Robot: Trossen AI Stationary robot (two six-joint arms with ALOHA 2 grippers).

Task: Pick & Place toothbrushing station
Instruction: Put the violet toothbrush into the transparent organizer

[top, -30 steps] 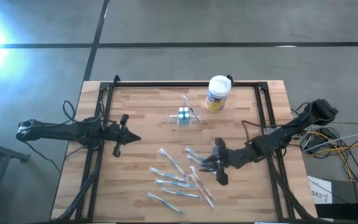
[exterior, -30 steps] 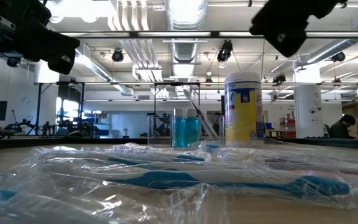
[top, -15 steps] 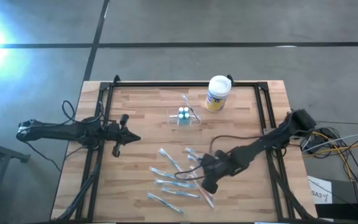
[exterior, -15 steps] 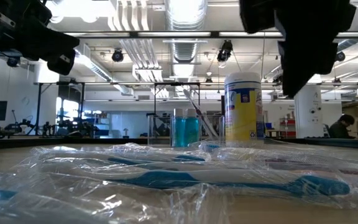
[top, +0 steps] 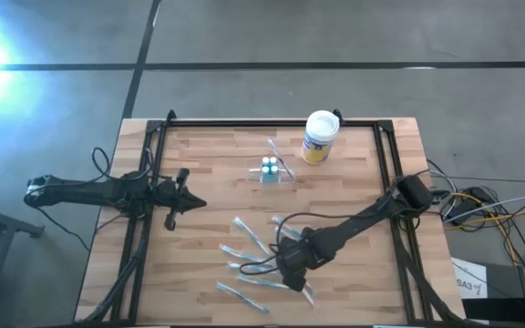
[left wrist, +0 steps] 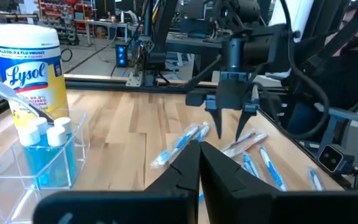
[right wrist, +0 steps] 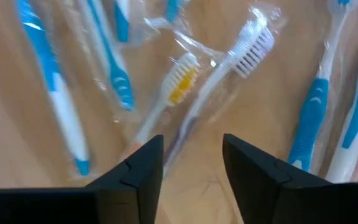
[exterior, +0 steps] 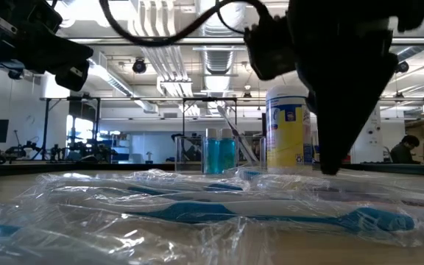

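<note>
The handle of the white-bristled brush lies close beside the yellow-bristled brush, so next I close my right gripper and take only the white-bristled brush by its handle (right wrist: 183, 134).
The toothbrushing station (top: 270, 170), a small clear holder with four blue bottles and a toothbrush in it, stands on the table's far middle; it also shows in the left wrist view (left wrist: 42, 158) and low view (exterior: 219, 151). No gripper touches it. My right gripper (top: 290, 267) hangs open, fingers pointing down, over a scatter of plastic-wrapped toothbrushes (top: 249, 260). Its fingers stand on either side of a wrapped white-bristled brush (right wrist: 229, 68), just above it. My left gripper (left wrist: 199, 158) waits shut at the table's left side (top: 182, 196).
A white-lidded, yellow-labelled canister (top: 319, 137) stands just right of the station. The wrapped toothbrushes cover the near middle of the table (exterior: 197, 210). A black frame (top: 244, 123) runs along the table's far and side edges. Bare wood lies between my left gripper and the brushes.
My right gripper has travelled toward the table's left and near edges, from beside the toothbrush pile to above it, and has come down close to the wrapped brushes. The station and the brushes have stayed where they were.
</note>
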